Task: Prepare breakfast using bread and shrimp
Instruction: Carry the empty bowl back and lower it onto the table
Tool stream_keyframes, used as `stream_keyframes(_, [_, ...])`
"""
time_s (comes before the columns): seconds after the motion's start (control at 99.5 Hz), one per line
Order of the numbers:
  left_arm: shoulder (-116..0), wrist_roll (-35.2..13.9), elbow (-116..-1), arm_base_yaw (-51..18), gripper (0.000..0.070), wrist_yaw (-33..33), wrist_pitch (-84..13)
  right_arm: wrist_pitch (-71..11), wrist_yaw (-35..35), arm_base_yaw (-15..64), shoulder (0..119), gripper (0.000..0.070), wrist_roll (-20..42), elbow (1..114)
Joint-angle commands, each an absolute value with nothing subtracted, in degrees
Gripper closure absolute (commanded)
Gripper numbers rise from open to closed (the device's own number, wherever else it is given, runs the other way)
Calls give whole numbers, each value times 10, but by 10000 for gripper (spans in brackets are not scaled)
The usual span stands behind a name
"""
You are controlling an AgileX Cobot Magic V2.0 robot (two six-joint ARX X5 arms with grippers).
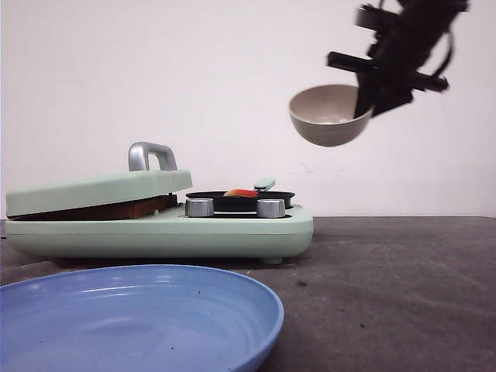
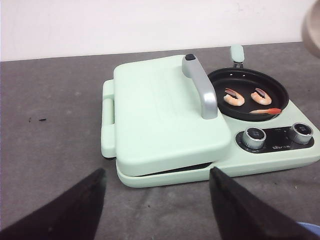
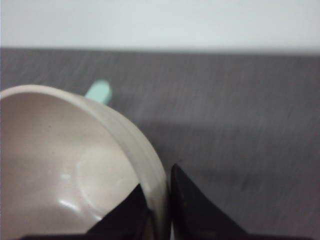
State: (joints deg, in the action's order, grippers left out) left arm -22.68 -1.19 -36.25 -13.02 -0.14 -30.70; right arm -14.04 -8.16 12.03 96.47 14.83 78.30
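Note:
The robot's right gripper needs to release the beige bowl on the dark table (image 1: 375,253) next to the pan end of the breakfast maker.
Three shrimp (image 2: 234,97) lie in the small black pan (image 2: 247,92); one also shows in the front view as an orange piece (image 1: 242,193). Bread (image 1: 101,209) shows only as a brown crust edge under the mint lid (image 1: 101,190), which rests almost shut on it. My right gripper (image 1: 364,101) is high above and to the right of the pan, shut on the rim of an empty beige bowl (image 1: 329,115), one finger inside (image 3: 127,210) and one outside. My left gripper (image 2: 156,172) is open over bare table in front of the appliance.
The mint-green breakfast maker (image 1: 163,232) stands mid-table with two silver knobs (image 2: 255,136) and a silver lid handle (image 2: 201,85). A large blue plate (image 1: 132,322) sits at the front left. Dark table surface (image 1: 403,294) lies to the right.

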Motion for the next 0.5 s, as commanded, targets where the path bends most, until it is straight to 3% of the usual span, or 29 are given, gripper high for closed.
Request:
stream_keyframes(0.0, [-227, -16, -363, -131, 351, -5, -303, -166, -143, 99, 973, 697, 193, 797])
stream_keyframes(0.251, [-227, -24, -363, -131, 351, -5, -300, -279, -226, 36, 988, 697, 193, 797])
stream_keyframes(0.492, [-227, -24, -363, -131, 351, -5, -300, -320, -229, 24, 1029, 697, 170, 797])
